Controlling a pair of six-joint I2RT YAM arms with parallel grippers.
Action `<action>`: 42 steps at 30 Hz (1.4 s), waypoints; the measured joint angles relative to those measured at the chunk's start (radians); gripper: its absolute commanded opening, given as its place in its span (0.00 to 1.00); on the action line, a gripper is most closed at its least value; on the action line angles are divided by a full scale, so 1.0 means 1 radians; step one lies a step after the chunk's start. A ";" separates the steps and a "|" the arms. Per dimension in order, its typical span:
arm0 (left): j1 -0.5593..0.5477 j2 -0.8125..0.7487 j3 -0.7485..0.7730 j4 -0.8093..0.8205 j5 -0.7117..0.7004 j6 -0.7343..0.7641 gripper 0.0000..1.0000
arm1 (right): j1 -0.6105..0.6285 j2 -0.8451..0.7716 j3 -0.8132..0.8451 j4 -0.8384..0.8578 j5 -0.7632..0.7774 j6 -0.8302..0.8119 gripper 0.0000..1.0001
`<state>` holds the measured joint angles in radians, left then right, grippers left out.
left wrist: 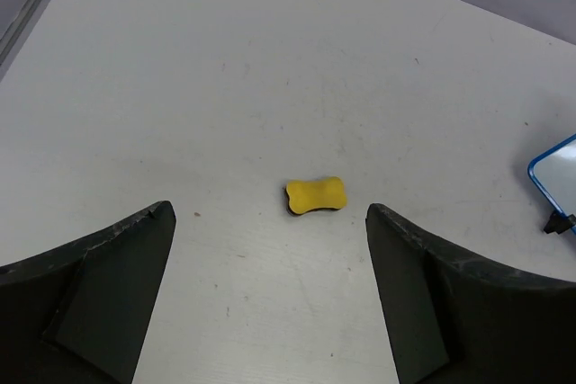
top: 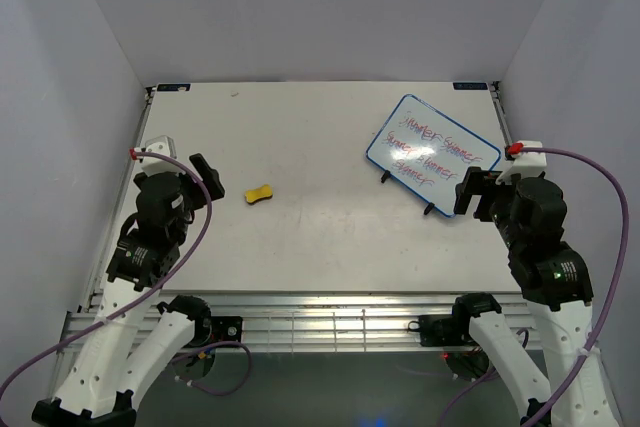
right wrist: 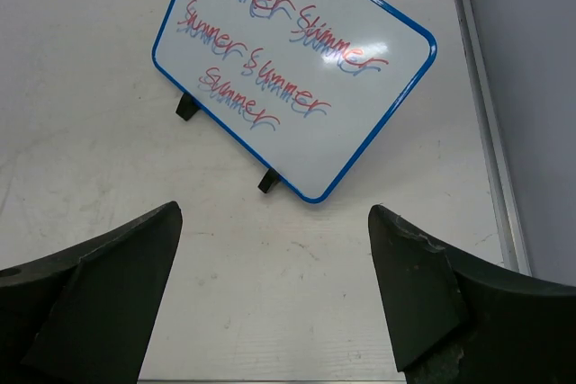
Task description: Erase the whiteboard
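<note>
I should next move my right gripper to the middle of the whiteboard's top edge (top: pixel 455 123), away from the whiteboard's black feet, and close it there.
The whiteboard (top: pixel 432 153) stands tilted on small black feet at the right back of the table, blue-rimmed, with red-purple handwritten lines; it also shows in the right wrist view (right wrist: pixel 297 74). A small yellow sponge (top: pixel 259 193) lies on the table left of centre, and shows in the left wrist view (left wrist: pixel 315 195). My left gripper (top: pixel 203 169) is open and empty, a short way left of the sponge. My right gripper (top: pixel 474 193) is open and empty, just in front of the board's near right corner.
Metal rails run along the table's left edge (top: pixel 148 137) and right edge (top: pixel 500 112). White walls enclose the table on three sides. A corner of the whiteboard (left wrist: pixel 558 177) shows at the right edge of the left wrist view.
</note>
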<state>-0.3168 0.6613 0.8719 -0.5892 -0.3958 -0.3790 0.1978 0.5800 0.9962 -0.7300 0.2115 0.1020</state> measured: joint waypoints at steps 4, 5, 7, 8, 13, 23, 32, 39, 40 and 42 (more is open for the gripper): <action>0.000 -0.002 -0.002 0.000 -0.009 -0.001 0.98 | 0.001 -0.010 -0.008 0.008 -0.006 -0.006 0.90; 0.000 -0.002 -0.004 0.002 -0.010 -0.003 0.98 | 0.001 -0.014 -0.015 0.011 -0.010 -0.010 0.90; 0.000 -0.002 -0.012 0.006 -0.011 -0.005 0.98 | 0.001 -0.018 -0.029 0.020 -0.018 -0.015 0.90; 0.000 -0.001 -0.015 0.006 -0.011 -0.007 0.98 | 0.001 -0.018 -0.036 0.025 -0.028 -0.017 0.90; 0.000 0.005 -0.028 0.014 -0.008 -0.014 0.98 | 0.001 -0.027 -0.103 0.099 -0.104 -0.019 0.90; 0.000 0.006 -0.083 0.033 0.079 -0.019 0.98 | 0.001 0.429 -0.075 0.265 -0.135 -0.053 0.90; -0.007 0.002 -0.100 0.052 0.152 -0.022 0.98 | -0.050 0.905 0.262 0.264 -0.169 -0.211 0.96; -0.019 0.015 -0.105 0.063 0.179 -0.022 0.98 | -0.082 1.074 0.457 0.229 -0.187 -0.309 0.96; -0.019 0.018 -0.105 0.064 0.181 -0.022 0.98 | -0.090 1.091 0.485 0.220 -0.194 -0.320 0.96; -0.022 0.023 -0.106 0.067 0.188 -0.022 0.98 | -0.114 1.142 0.566 0.193 -0.222 -0.336 0.97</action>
<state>-0.3386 0.6842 0.7662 -0.5224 -0.2073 -0.4011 0.0834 1.7222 1.5627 -0.5365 -0.0105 -0.2344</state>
